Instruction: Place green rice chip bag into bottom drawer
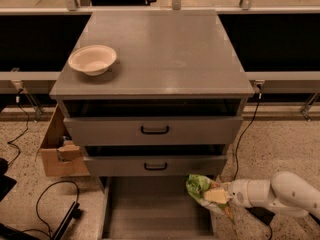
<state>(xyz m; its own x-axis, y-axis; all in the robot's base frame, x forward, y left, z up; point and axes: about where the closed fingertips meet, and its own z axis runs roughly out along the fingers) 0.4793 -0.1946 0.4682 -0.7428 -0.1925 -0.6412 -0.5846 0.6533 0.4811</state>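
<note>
The robot's gripper will release the green rice chip bag on the bottom drawer's inside (174, 202), near its middle toward the arm.
The green rice chip bag (199, 185) is bright green with orange-tan chip pictures and hangs over the right wall of the open bottom drawer (150, 209), a plain grey tray pulled out under the cabinet. My gripper (216, 196) reaches in from the lower right on a white arm (280, 194) and is shut on the bag's lower right part. The bag is held above the drawer's right edge, tilted.
A cream bowl (92, 59) sits on the grey cabinet top (165, 49) at the left. Two upper drawers with black handles (155, 130) stand slightly open. A cardboard box (57, 151) and cables (45, 204) lie on the floor at the left.
</note>
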